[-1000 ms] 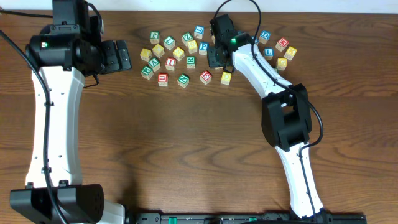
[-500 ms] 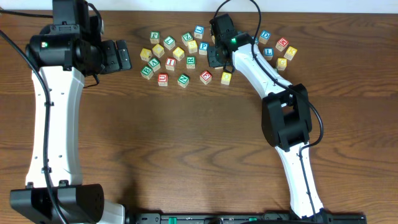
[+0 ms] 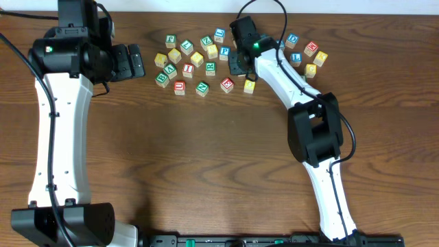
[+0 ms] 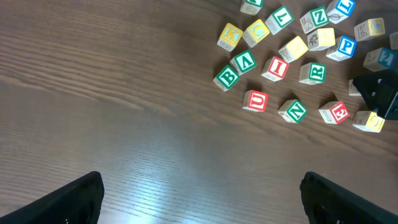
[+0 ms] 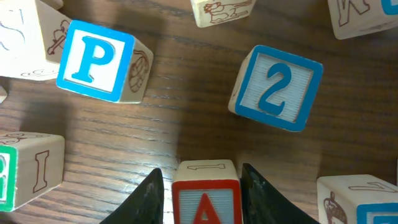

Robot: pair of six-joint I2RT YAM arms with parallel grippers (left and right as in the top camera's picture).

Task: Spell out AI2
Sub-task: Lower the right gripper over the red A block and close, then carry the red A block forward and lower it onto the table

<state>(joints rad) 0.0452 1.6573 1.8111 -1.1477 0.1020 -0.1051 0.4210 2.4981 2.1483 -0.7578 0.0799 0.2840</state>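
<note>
Next, I let go of the red A cube with my right gripper on the bare table (image 3: pixel 207 121) just in front of the nearest green cube.
The red A cube (image 5: pixel 206 198) sits between my right gripper's (image 5: pixel 205 186) fingers, which press close on both its sides. The blue 2 cube (image 5: pixel 275 87) lies just beyond it, to the right, apart from it. In the overhead view my right gripper (image 3: pixel 235 62) is low at the right end of the cube cluster, and its arm hides the A and 2 cubes. The red I cube (image 3: pixel 188 68) lies in the cluster's middle and also shows in the left wrist view (image 4: pixel 275 67). My left gripper (image 3: pixel 137 60) is open and empty, left of the cluster, over bare table (image 4: pixel 199 193).
Several other letter cubes lie around: a green A cube (image 3: pixel 171 69), a blue P cube (image 5: pixel 96 60) left of the 2, and a red E cube (image 3: pixel 227 84). A smaller group of cubes (image 3: pixel 310 58) lies right of the right arm.
My right gripper has shifted very slightly to the left over the cubes. The left arm has not moved.
</note>
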